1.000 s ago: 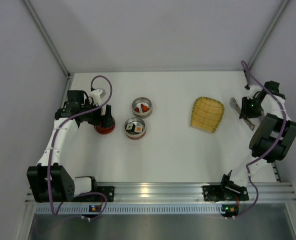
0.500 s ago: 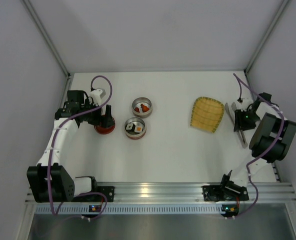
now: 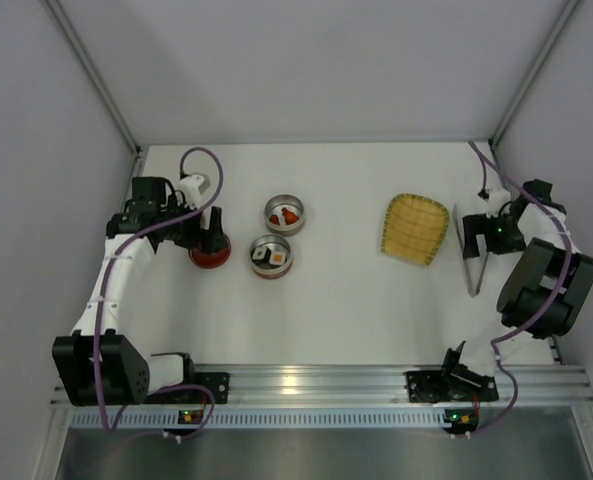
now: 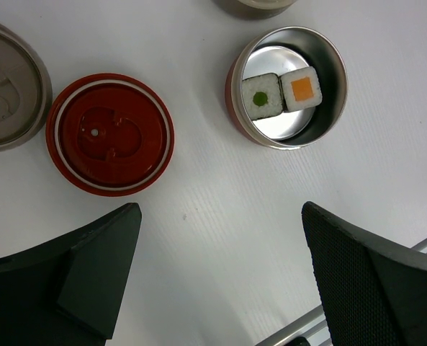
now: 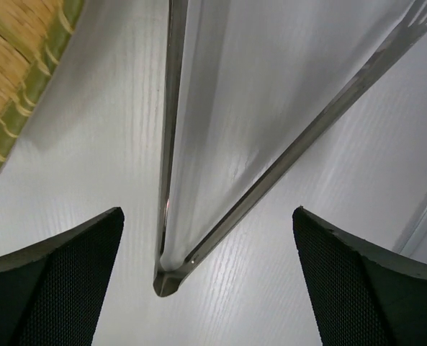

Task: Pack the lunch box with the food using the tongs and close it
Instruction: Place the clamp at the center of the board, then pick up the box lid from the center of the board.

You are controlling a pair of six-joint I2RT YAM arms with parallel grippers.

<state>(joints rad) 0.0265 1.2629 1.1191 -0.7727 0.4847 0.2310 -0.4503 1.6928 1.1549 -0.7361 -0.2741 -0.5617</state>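
The red lid's near-side rim [image 3: 212,267] [image 4: 129,192], facing the aluminium rail, will be gripped by my left gripper, because the lid is needed to close the lunch box.
The tongs [image 5: 171,187] lie flat on the table, their two arms spreading away from the joined end, which sits between my right gripper's [image 5: 209,288] open fingers without touching them. From above, the tongs [image 3: 473,275] lie right of the yellow tray with my right gripper [image 3: 489,234] over them. One round lunch box tin [image 4: 289,86] holds two pieces of food, a green-centred roll [image 4: 262,96] and an orange-centred one [image 4: 302,88]. The far tin [image 3: 285,213] holds a red piece. My left gripper [image 4: 220,288] hangs open and empty near the red lid [image 4: 110,134].
A grey lid [image 4: 8,94] lies left of the red lid. The empty yellow woven tray [image 3: 416,228] sits between the tins and the tongs. The right wall stands close behind my right arm. An aluminium rail [image 3: 306,380] runs along the near table edge.
My right gripper has opened and let go of the tongs, which now lie on the table closer to the yellow tray. The left arm has not moved.
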